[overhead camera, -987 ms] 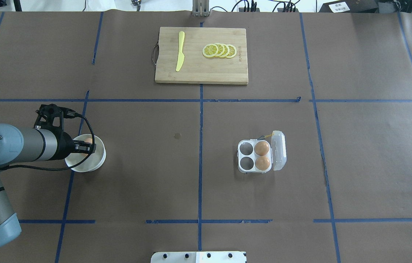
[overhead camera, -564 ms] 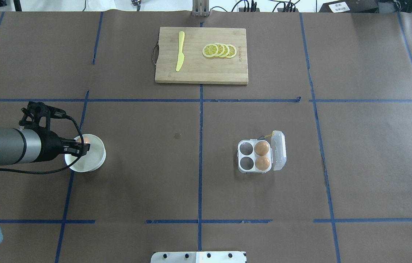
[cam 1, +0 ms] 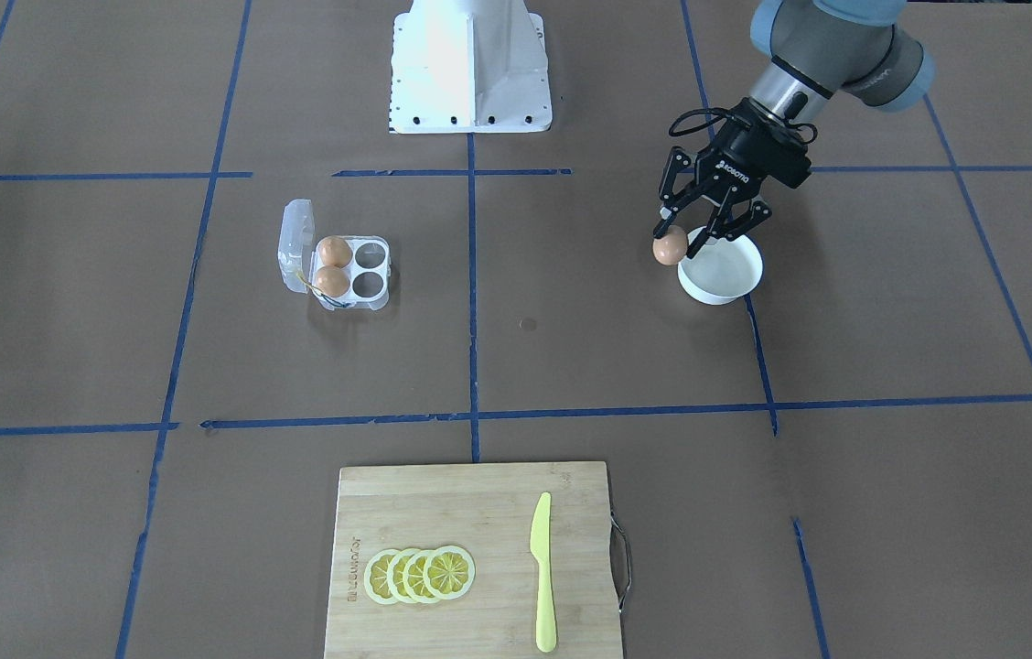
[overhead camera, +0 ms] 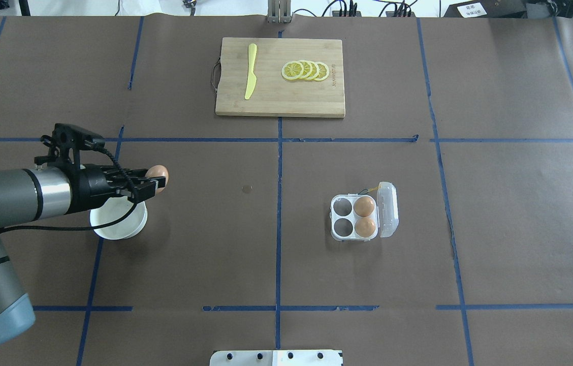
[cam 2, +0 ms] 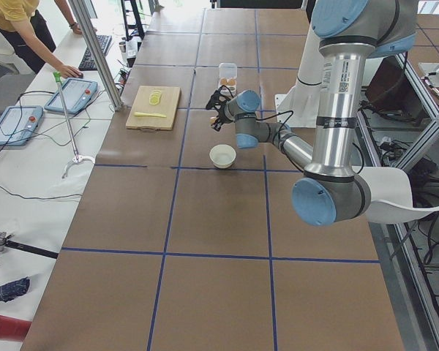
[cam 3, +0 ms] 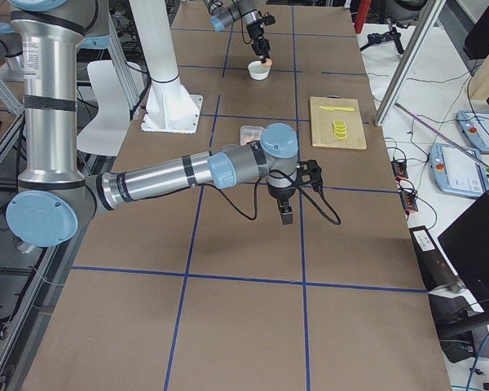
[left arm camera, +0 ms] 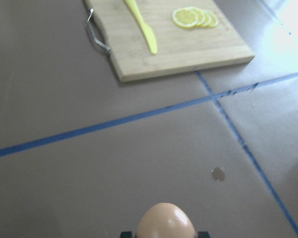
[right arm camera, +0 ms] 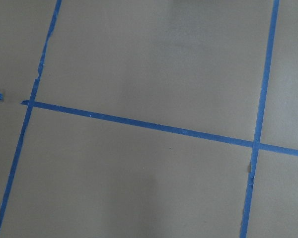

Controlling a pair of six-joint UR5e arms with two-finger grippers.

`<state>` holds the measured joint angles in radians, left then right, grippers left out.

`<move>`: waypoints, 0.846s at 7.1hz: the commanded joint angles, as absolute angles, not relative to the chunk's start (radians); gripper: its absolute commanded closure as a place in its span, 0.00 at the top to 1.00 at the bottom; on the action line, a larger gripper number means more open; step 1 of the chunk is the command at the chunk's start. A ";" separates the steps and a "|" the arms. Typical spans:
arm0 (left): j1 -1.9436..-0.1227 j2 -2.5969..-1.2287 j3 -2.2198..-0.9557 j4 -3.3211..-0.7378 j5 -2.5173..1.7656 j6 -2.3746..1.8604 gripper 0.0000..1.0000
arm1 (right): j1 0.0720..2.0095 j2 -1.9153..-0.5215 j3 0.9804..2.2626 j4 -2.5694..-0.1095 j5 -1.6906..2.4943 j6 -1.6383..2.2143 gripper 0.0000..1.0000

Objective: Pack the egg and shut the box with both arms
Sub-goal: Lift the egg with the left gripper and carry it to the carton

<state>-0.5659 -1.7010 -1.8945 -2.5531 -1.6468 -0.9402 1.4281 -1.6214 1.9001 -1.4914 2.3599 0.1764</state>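
Observation:
I will let go of the orange-brown egg with my left gripper in the empty box cell farther from the cutting board (cam 1: 367, 252).
My left gripper (overhead camera: 157, 180) is shut on an orange-brown egg (overhead camera: 158, 175) and holds it in the air just past the rim of the white bowl (overhead camera: 119, 226). The front-facing view shows the egg (cam 1: 670, 246) between the black fingers, beside the bowl (cam 1: 722, 275). The egg fills the bottom of the left wrist view (left arm camera: 166, 224). The clear box (overhead camera: 342, 217) stands right of centre with its lid (overhead camera: 387, 209) open; two eggs fill its right cells and its left cells are empty. My right gripper (cam 3: 285, 213) shows only in the exterior right view, so I cannot tell its state.
A wooden cutting board (overhead camera: 276, 99) with a yellow knife (overhead camera: 250, 71) and lemon slices (overhead camera: 305, 70) lies at the far middle. Blue tape lines cross the brown table. The right wrist view shows only bare table and tape.
My left gripper has risen out of the bowl with the egg in its fingers and moved right, past the bowl's rim. The box has not moved.

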 commanded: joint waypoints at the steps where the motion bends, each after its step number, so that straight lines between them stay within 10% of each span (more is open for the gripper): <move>1: -0.537 -1.913 -1.792 -2.618 -1.562 -0.931 0.00 | 1.428 -1.621 1.898 -1.493 2.359 0.176 1.00; 6: -0.305 -2.108 -1.594 -2.927 -1.397 -0.633 0.00 | 1.428 -1.621 1.898 -1.493 2.359 0.178 1.00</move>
<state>-0.3371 -2.0908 -1.6551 -2.8032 -1.4076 -0.7751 1.4281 -1.6214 1.8974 -1.4925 2.3593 0.1767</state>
